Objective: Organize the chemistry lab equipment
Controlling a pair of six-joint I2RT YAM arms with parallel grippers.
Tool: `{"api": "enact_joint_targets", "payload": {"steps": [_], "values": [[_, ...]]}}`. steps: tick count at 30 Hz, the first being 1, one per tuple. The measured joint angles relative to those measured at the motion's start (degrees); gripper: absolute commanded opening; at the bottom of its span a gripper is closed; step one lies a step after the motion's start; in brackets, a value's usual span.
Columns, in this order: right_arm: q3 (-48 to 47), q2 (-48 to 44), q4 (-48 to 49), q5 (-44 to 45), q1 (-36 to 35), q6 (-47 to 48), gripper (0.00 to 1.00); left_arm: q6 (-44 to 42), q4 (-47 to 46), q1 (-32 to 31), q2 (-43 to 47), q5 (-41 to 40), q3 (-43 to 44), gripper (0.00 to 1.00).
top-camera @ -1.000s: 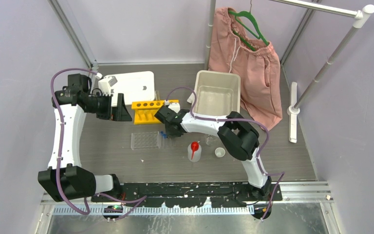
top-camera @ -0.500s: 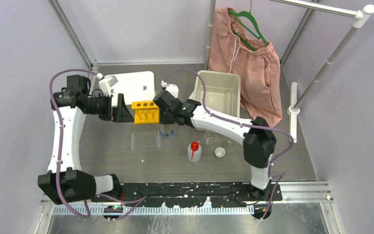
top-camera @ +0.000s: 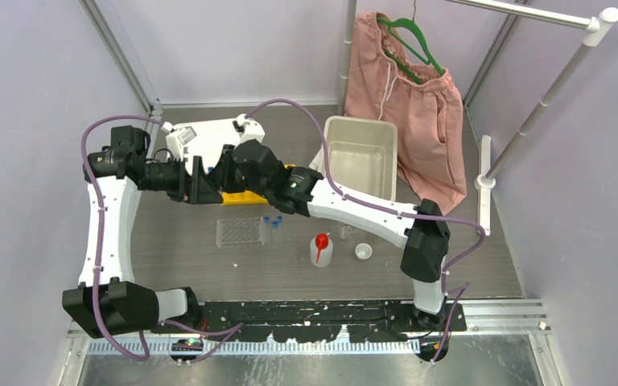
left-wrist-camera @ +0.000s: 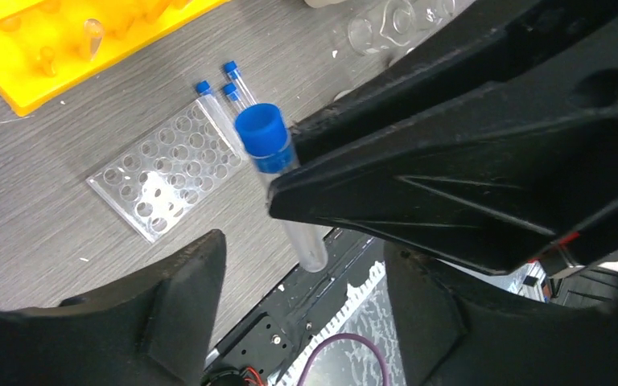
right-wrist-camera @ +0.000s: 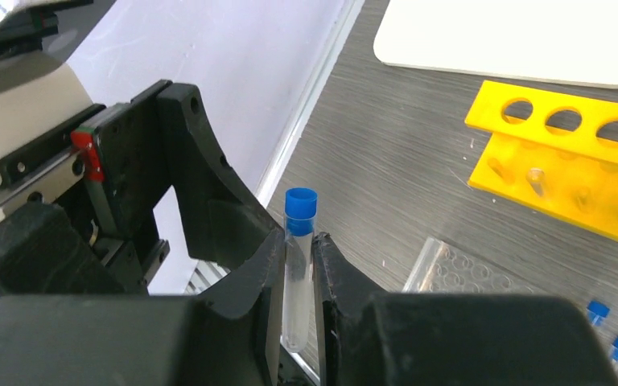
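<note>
My right gripper is holding the tube crosswise below its cap, so my left gripper will clamp the tube while my right gripper takes hold of its cap end (right-wrist-camera: 300, 201).
My right gripper (right-wrist-camera: 298, 241) is shut on a clear blue-capped tube (right-wrist-camera: 298, 265) and holds it upright, above the table. In the top view the right gripper (top-camera: 219, 170) sits just to the right of my left gripper (top-camera: 199, 181). In the left wrist view the left gripper (left-wrist-camera: 306, 251) is open. The held tube (left-wrist-camera: 269, 153) hangs between its wide jaws and touches neither. The yellow six-hole rack (right-wrist-camera: 563, 169) is partly under the right arm. The clear grid rack (top-camera: 237, 232) and loose blue-capped tubes (top-camera: 271, 228) lie in front of it.
A red-spouted squeeze bottle (top-camera: 320, 249), a tiny white cup (top-camera: 363, 252) and small clear glassware (top-camera: 346, 233) stand centre-right. A beige bin (top-camera: 378, 130) and a white slab (top-camera: 209, 135) sit at the back. Pink shorts (top-camera: 410, 104) hang at the back right.
My right arm rose from the loose tubes by the grid rack and swung left and back with a tube, up to the left gripper. The left arm barely moved.
</note>
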State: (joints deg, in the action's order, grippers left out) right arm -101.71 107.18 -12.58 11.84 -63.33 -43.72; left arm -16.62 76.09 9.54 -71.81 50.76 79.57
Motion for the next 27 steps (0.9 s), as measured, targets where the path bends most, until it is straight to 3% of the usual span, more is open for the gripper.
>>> {"api": "enact_joint_targets", "payload": {"steps": [5, 10, 12, 14, 18, 21, 27], "values": [[0.0, 0.7, 3.0, -0.1, -0.3, -0.9, 0.01, -0.2, 0.5, 0.0, 0.0, 0.3, 0.0, 0.34], [0.9, 0.7, 6.1, 0.3, -0.6, -1.6, 0.01, -0.3, 0.5, 0.0, -0.1, 0.1, 0.0, 0.14], [1.2, 0.7, 6.8, 0.3, -0.6, -1.8, 0.14, -0.1, 0.5, 0.3, -0.2, -0.8, 0.0, 0.08], [1.2, 0.7, 6.9, 0.3, -0.6, -2.0, 0.29, -0.2, 0.4, 0.6, -0.3, -0.9, 0.0, 0.04], [-0.6, 0.9, 3.4, -0.3, -0.3, -2.4, 0.5, -0.9, 0.5, 0.6, -0.3, -1.1, 0.0, 0.0], [-6.9, 2.6, -3.1, -2.8, 0.6, -1.7, 0.53, -3.5, 0.7, 0.6, 0.5, -1.2, 0.0, 0.0], [-18.8, 6.1, -13.3, -10.5, 3.5, 1.0, 0.49, -9.0, 0.6, 0.6, 5.0, -0.9, -1.8, 0.0]]}}
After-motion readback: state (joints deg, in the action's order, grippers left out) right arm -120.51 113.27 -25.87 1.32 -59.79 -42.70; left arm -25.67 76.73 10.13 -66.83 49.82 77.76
